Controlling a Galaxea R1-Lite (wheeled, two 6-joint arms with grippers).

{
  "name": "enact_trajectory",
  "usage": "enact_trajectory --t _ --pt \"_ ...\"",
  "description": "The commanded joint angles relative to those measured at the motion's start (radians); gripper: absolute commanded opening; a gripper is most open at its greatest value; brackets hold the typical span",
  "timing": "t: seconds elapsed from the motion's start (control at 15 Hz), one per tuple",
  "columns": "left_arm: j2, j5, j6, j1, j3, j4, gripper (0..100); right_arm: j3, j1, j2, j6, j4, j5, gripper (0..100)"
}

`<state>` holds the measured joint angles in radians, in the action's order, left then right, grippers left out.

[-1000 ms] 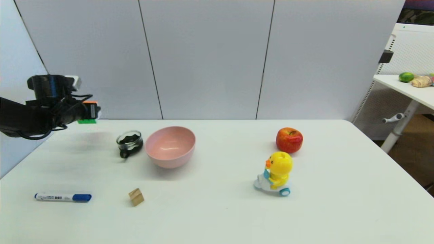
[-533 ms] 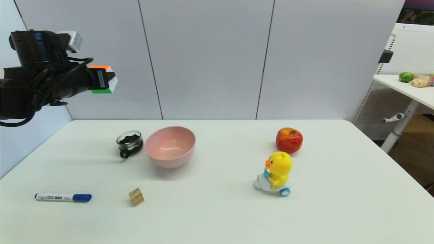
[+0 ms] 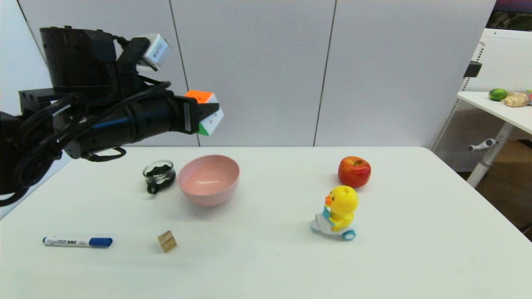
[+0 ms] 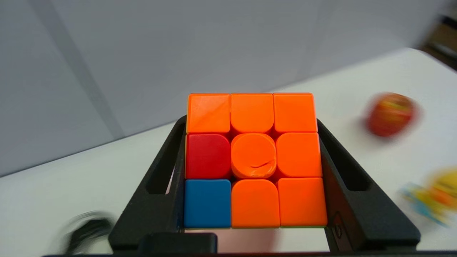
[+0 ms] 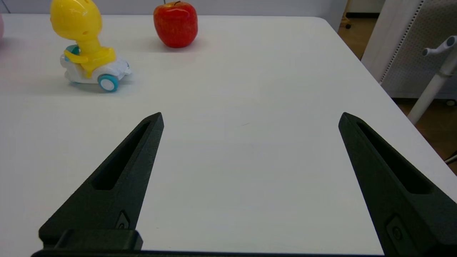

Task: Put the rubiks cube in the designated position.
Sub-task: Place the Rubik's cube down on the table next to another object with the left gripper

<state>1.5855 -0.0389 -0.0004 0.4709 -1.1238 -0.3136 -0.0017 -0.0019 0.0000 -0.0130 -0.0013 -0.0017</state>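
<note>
Next, I release the rubiks cube on the white table (image 3: 272,186) with my left gripper, beside the pink bowl, toward the red apple. The cube now hangs high above the pink bowl.
The rubiks cube (image 3: 206,112) hangs high in the air above the pink bowl (image 3: 209,179), clamped between the fingers of my left gripper (image 3: 203,113). In the left wrist view the rubiks cube (image 4: 252,160) shows a mostly orange face with one red and one blue tile, and a black finger (image 4: 162,182) presses on each side. My right gripper (image 5: 250,121) is out of the head view; its own camera shows it open over bare white tabletop near the right front. The designated position carries no mark that I can see.
On the table stand a small glass jar (image 3: 158,174) with dark contents, a red apple (image 3: 354,171), a yellow duck toy on wheels (image 3: 337,214), a small wooden cube (image 3: 167,241) and a blue-capped marker (image 3: 77,241). A second table (image 3: 503,109) stands at far right.
My left arm has risen from low over the table's far left edge and swung right, carrying the rubiks cube to a spot above the pink bowl. Everything on the table has stayed put.
</note>
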Motion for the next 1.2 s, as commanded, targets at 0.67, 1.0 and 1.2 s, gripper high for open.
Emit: enact_trajectory --t 0.67,1.0,1.2 --pt "0.403 0.005 0.008 0.252 -0.065 -0.144 0 0.0 0.0 0.002 -0.001 0.0 0.0 100" --pt "0.573 0.125 0.008 0.247 -0.171 -0.159 0 0.0 0.0 0.002 -0.001 0.0 0.0 100" --pt "0.63 0.232 0.011 0.242 -0.177 -0.199 0 0.0 0.0 0.002 -0.001 0.0 0.0 100"
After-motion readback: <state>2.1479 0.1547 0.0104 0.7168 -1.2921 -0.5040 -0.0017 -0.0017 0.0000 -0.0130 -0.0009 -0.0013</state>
